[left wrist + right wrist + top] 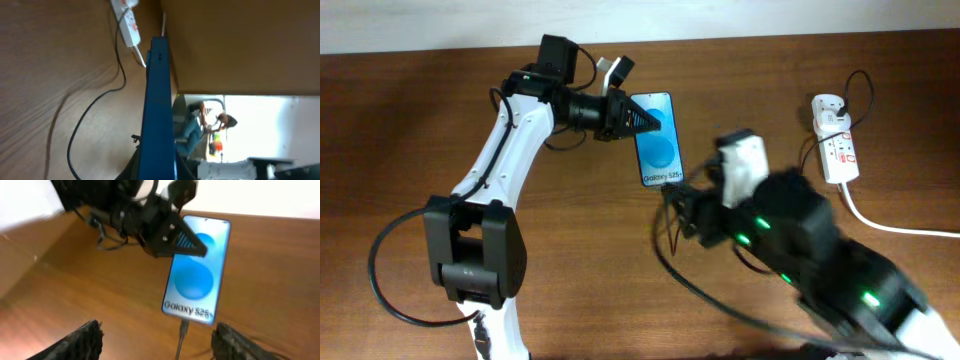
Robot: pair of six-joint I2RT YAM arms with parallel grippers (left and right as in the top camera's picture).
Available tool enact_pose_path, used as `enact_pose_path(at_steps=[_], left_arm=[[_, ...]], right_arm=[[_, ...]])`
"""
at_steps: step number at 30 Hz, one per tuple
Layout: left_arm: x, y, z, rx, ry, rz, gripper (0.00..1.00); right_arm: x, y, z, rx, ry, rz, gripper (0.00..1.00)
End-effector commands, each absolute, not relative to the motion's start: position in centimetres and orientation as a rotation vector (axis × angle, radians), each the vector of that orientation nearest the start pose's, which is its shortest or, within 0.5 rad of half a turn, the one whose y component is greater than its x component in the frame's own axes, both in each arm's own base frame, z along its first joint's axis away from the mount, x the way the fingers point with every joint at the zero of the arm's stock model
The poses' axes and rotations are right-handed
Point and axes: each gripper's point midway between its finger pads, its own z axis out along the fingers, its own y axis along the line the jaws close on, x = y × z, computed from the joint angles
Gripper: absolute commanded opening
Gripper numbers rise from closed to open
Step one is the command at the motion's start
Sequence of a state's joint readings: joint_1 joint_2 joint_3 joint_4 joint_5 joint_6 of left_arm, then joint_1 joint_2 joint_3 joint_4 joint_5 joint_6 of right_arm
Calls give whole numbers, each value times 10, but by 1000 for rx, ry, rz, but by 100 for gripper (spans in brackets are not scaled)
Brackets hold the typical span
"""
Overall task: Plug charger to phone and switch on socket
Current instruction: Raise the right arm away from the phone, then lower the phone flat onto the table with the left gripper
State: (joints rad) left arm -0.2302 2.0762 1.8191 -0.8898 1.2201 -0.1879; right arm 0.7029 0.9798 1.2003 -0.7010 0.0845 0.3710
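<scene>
Next, my left gripper lowers the phone and releases it flat on the wood table (666, 182), to the left of the white power strip.
The phone (658, 142) is held up above the table's back middle, blue screen up, its white text strip toward the front. My left gripper (638, 122) is shut on its left edge; in the left wrist view the phone (159, 110) shows edge-on between the jaws. The charger's connector (183, 329) sits against the phone's (197, 275) near end, its thin black cable running back between my right fingers. My right gripper (160, 342) is open and empty just in front of the phone, and blurred in the overhead view (695, 205). The socket (838, 150) lies at the right with the white adapter (828, 108) on it.
The socket's thick white cord (890, 228) runs off to the right edge. The socket (128, 21) and the black charger cable (95, 107) show on the wood in the left wrist view. My right arm's body (820, 255) covers the front right of the table.
</scene>
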Motion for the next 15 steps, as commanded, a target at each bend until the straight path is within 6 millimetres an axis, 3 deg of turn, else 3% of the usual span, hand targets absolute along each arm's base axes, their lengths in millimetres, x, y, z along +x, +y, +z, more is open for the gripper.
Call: enact_pose_path(at_steps=[1,2,4,6,7,9,10,13,15], left_arm=[[398,-293,246,354,2468,-1866,0],[387,-326,269,446,2426,-1895,0],[367,-373,303,584,2340,-1950,0],[347,-409,328,684,2248,-2012,0],[343,-422,331,714,2215,-2035,0],[350,-422,318,664,2265,-2051,0],[365,-417,302,582,2316,-2052,0],[421,-382,243,493,2332,-1961,0],[435,-361,202,422,2420,-1899,0]], right_arm=[[228,126,366,-126,1968,420,82],[213,94,377,-51,1919,350,86],[193,56,389,48,1847,298,89],[176,28,397,132,1785,283,90],[168,15,398,163,1761,263,90],[169,14,396,166,1769,246,90],[171,15,395,165,1776,238,91],[181,24,389,148,1814,210,91],[189,30,384,134,1845,187,91]])
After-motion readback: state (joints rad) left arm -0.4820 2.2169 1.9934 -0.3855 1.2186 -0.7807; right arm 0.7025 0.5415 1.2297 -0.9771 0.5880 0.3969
